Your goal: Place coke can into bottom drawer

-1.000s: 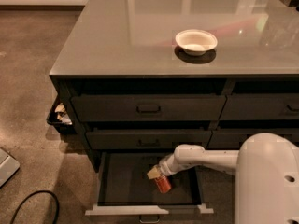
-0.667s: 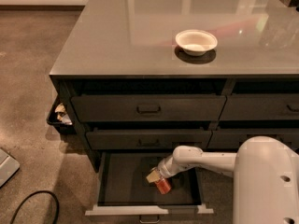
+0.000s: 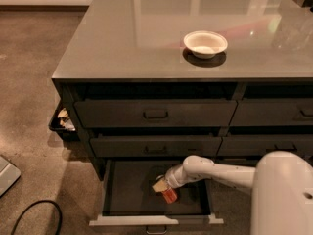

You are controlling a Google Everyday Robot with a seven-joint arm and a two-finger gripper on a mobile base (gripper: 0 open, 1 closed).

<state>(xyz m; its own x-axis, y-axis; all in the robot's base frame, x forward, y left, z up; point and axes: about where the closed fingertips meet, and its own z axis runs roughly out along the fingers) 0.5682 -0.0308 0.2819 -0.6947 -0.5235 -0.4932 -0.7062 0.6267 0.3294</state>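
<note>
My gripper will set the red coke can down on the bottom drawer's dark bottom (image 3: 157,198) and let go of it there, in line with the drawer's front handle.
The bottom drawer (image 3: 122,190) is pulled open below two closed drawers of the same width. Its inside is dark and its front edge is light grey. My white arm reaches from the lower right into the drawer. My gripper (image 3: 163,188) is down inside the drawer, over its middle. The red coke can (image 3: 169,195) is tilted at the gripper's tip, low in the drawer, close to or on the drawer floor. The gripper hides the can's top.
A white bowl (image 3: 205,43) sits on the grey cabinet top (image 3: 146,38). A dark bin with crumpled items (image 3: 62,122) hangs at the cabinet's left side. A black cable (image 3: 34,214) and a grey object (image 3: 6,173) lie on the floor at left.
The gripper and can have shifted slightly left and lower inside the drawer. The drawer and bowl have not moved.
</note>
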